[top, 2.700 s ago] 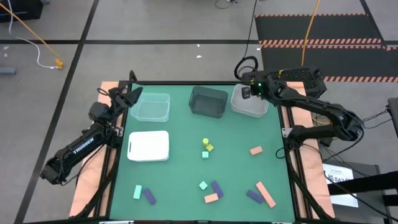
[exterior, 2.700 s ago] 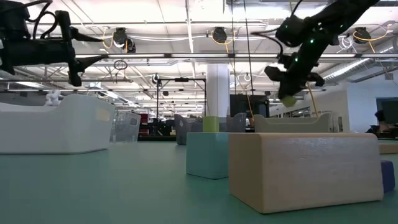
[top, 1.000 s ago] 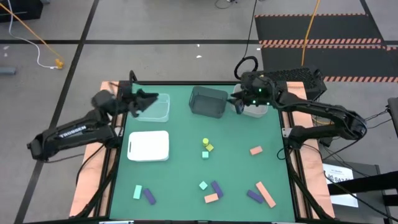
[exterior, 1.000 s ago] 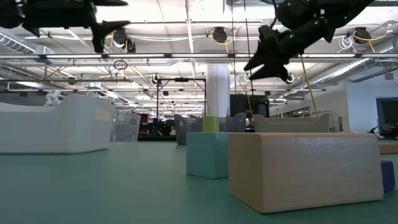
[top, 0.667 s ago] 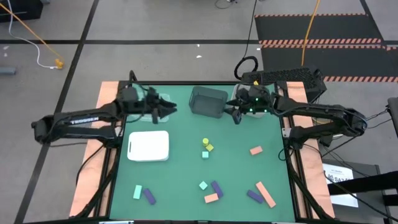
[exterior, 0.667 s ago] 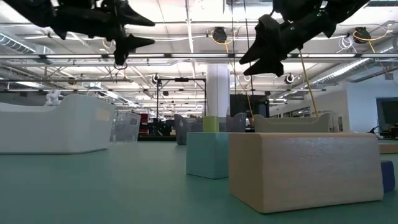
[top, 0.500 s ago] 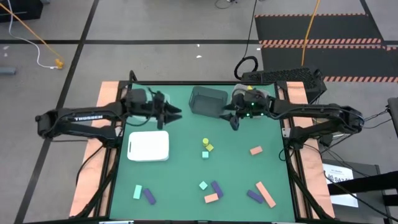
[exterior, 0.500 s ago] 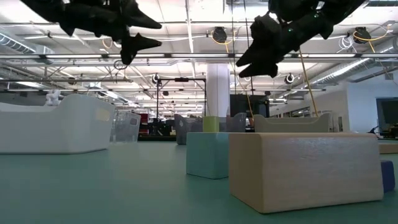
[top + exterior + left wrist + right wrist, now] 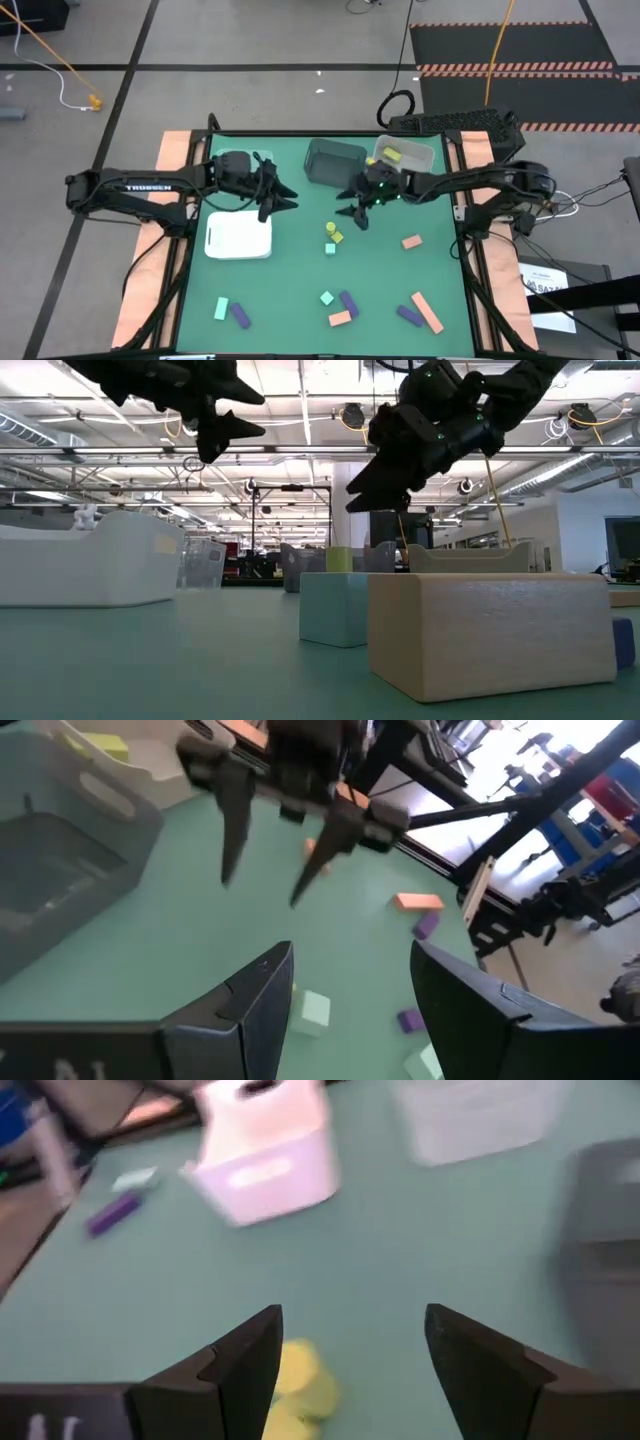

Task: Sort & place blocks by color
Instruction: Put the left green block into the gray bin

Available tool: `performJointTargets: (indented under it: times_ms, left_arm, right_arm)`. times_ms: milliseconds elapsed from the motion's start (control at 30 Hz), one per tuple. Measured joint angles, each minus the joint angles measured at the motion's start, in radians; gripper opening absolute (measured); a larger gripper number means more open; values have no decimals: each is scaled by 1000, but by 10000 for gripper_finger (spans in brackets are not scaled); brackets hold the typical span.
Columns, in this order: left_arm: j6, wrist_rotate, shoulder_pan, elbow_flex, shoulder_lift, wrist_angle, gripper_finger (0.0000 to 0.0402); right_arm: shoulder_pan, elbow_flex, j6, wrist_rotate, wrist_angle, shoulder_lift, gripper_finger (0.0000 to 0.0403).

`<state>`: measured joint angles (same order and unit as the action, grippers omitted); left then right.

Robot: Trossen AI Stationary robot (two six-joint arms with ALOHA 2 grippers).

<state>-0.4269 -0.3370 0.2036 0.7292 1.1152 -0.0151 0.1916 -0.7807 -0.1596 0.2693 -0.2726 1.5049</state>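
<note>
My right gripper will close on the sides of the round yellow-green block point(image 9: 330, 228) point(image 9: 312, 1380), the one that is farther away from the teal block.
Both grippers hang open over the green table, holding nothing. My left gripper point(image 9: 285, 197) is just past the white tray point(image 9: 238, 235), fingers pointing toward the table's right. My right gripper point(image 9: 348, 208) faces it from the right, a little above and beyond the yellow-green blocks point(image 9: 333, 233), which lie on the table with a teal block point(image 9: 330, 248). In the right wrist view a yellow-green block point(image 9: 295, 1380) shows just ahead of the fingers. One yellow-green block point(image 9: 390, 155) lies in the clear right bin point(image 9: 420, 152). Salmon point(image 9: 411, 242), purple point(image 9: 348, 303) and teal point(image 9: 221, 308) blocks lie nearer the front.
A dark bin point(image 9: 335, 162) stands at the far middle. A clear bin point(image 9: 232, 160) at the far left is partly hidden by my left arm. More blocks lie along the near edge: salmon point(image 9: 428, 312), purple point(image 9: 408, 316), purple point(image 9: 240, 316).
My left gripper has swung from over the far-left clear bin toward the table's middle and near side. My right gripper has left the right bin and gone toward the table's left and near side, coming down toward the yellow-green blocks.
</note>
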Motion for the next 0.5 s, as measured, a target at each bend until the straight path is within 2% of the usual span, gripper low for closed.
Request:
performJointTargets:
  times_ms: [200,400,500]
  left_arm:
    - [6,-1,-34,0,-1,27,202]
    - [3,-2,-83,-1,-1,62,202]
    - [22,-2,-115,-1,-1,90,202]
  right_arm:
    - [-92,0,44,-11,-133,131,238]
    - [-160,0,17,-208,-233,214,238]
    - [-176,0,11,-245,-232,247,238]
